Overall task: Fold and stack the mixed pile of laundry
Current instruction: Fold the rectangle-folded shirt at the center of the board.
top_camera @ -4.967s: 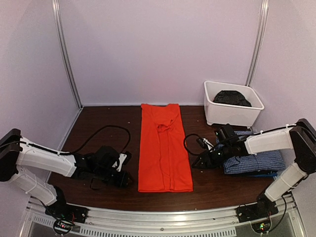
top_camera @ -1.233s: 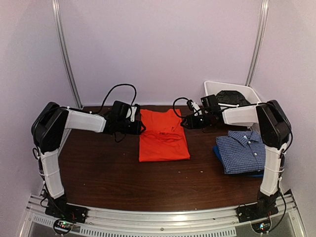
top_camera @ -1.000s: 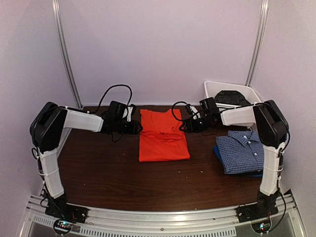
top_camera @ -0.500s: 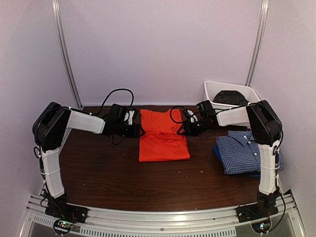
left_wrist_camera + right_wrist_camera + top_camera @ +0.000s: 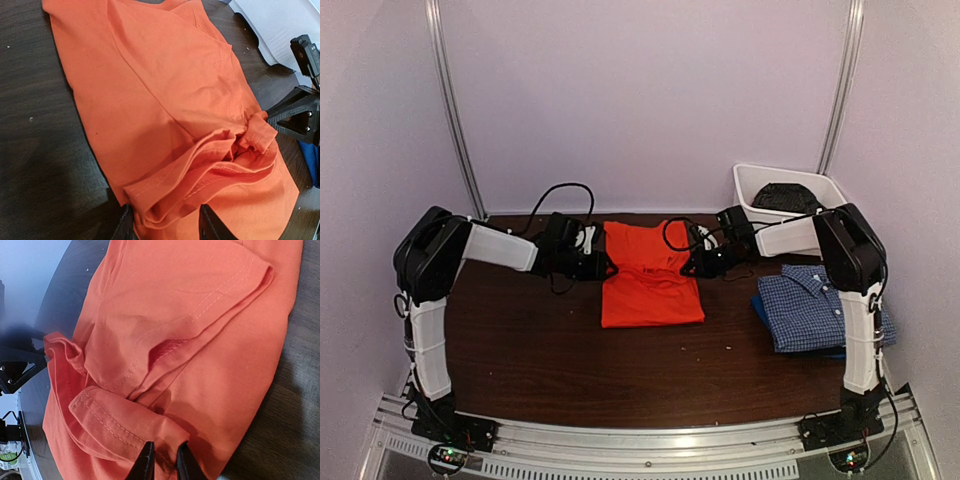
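Note:
The orange T-shirt's hem is bunched across its middle; my left gripper will pinch the hem's loose end (image 5: 152, 212) and straighten it with my right gripper.
The bright orange T-shirt (image 5: 651, 282) lies folded at the middle of the table, a bunched hem across its middle. My left gripper (image 5: 605, 267) is at its left edge. In the left wrist view that gripper (image 5: 166, 227) stands open, the doubled hem (image 5: 200, 175) lying loose between its wide-set fingers. My right gripper (image 5: 688, 267) is at the shirt's right edge. In the right wrist view it (image 5: 162, 460) is shut, the rolled hem (image 5: 125, 425) pinched between its fingers. The blue-and-white checked shirt (image 5: 817, 305) lies folded at the right on a blue piece.
A white tub (image 5: 750, 190) stands at the back right with a black garment (image 5: 787, 197) in it. Black cables loop over the table behind both wrists. The dark wooden table (image 5: 540, 350) ends at a metal rail along the near side.
Both grippers have crept inward to the orange T-shirt's edges. The right gripper's jaws have closed on the hem. The left gripper's jaws have stayed apart.

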Controlling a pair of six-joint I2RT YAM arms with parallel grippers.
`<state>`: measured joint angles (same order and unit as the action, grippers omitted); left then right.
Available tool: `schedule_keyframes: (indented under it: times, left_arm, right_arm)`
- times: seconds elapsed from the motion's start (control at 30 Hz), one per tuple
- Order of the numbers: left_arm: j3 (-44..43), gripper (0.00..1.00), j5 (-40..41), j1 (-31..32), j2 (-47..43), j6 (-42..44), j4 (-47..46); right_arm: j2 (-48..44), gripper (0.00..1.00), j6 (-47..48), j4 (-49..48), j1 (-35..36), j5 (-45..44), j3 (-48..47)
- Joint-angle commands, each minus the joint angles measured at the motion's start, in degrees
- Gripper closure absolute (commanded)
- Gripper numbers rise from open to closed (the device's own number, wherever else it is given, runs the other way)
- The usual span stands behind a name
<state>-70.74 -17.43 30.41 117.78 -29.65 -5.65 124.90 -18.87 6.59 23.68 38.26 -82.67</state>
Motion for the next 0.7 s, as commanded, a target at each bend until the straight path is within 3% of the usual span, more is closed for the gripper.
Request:
schedule_keyframes:
  times: [0.0,0.17,0.67]
  left_arm:
    - [-1.83,0.54,-0.98,-0.09,0.62,-0.86,-3.0]
    - [-3.54,0.54,-1.59,-0.68,1.08,-2.85,-2.53]
    - [-8.85,0.66,-1.41,-1.06,4.99,-3.71,4.4]
  right_arm:
    - [0.26,0.88,-0.35,-1.17,-0.48,0.85,-1.45]
    - [0.19,1.0,-0.3,-0.93,-0.49,0.48,-1.47]
    - [-0.66,1.0,-0.2,-1.08,-0.68,0.13,-1.26]
